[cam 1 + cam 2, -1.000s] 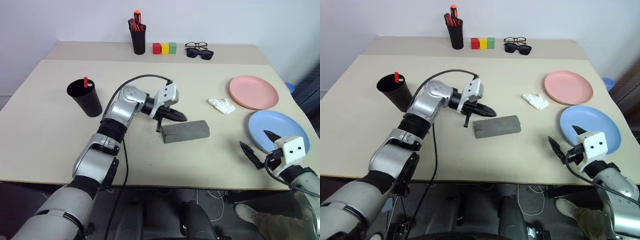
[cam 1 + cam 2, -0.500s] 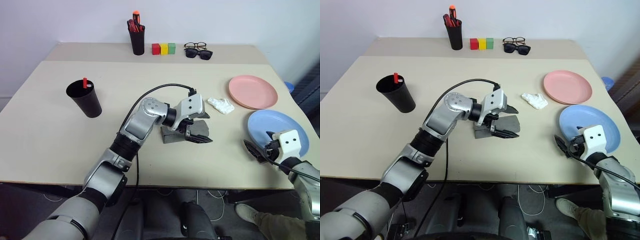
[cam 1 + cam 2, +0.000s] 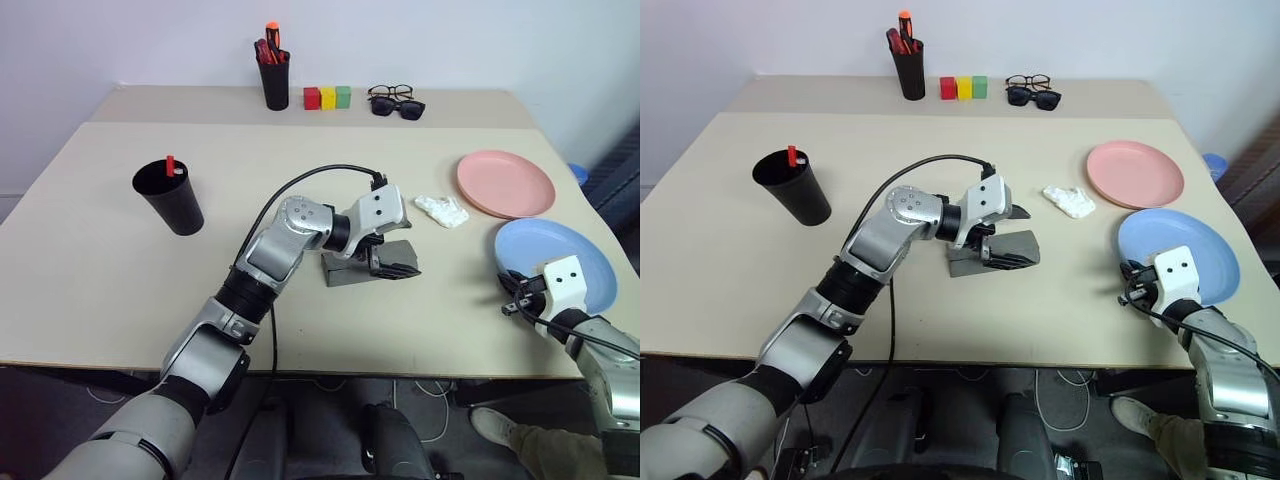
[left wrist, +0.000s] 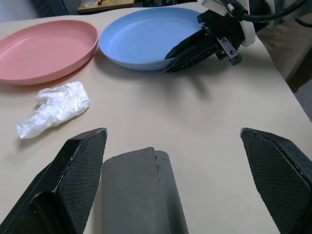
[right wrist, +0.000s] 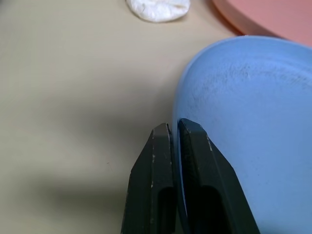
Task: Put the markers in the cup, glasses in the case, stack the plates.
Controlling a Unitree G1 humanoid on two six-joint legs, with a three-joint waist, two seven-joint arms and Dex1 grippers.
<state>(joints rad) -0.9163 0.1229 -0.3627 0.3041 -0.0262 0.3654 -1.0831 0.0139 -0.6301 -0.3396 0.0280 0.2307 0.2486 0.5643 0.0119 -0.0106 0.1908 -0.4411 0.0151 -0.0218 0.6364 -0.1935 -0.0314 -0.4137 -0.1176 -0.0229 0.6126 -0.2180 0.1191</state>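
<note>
Next, my right gripper releases the light blue plate on top of the pink plate (image 3: 506, 182), next to the crumpled white tissue.
The grey case (image 3: 345, 272) lies at the table's middle. My left gripper (image 3: 395, 262) hovers over its right end, open, its fingers (image 4: 83, 161) spread wide either side of the case (image 4: 136, 195) and holding nothing. The light blue plate (image 3: 560, 260) sits at the near right, and my right gripper (image 5: 174, 124) is shut on its near-left rim (image 5: 180, 146). Behind it lies the pink plate (image 3: 505, 183). On the left, the black cup (image 3: 172, 205) holds a red-capped marker (image 3: 170, 164). The glasses (image 3: 390, 91) rest at the back of the table.
Black sunglasses (image 3: 402, 108) lie just in front of the glasses. A black pen holder (image 3: 275, 80) with red and orange pens and three coloured blocks (image 3: 328, 97) stand at the back. A crumpled white tissue (image 3: 443, 210) lies between the case and the pink plate.
My left gripper swung right from beside the case's left end to above it and opened. My right gripper advanced to the blue plate and shut on its rim.
</note>
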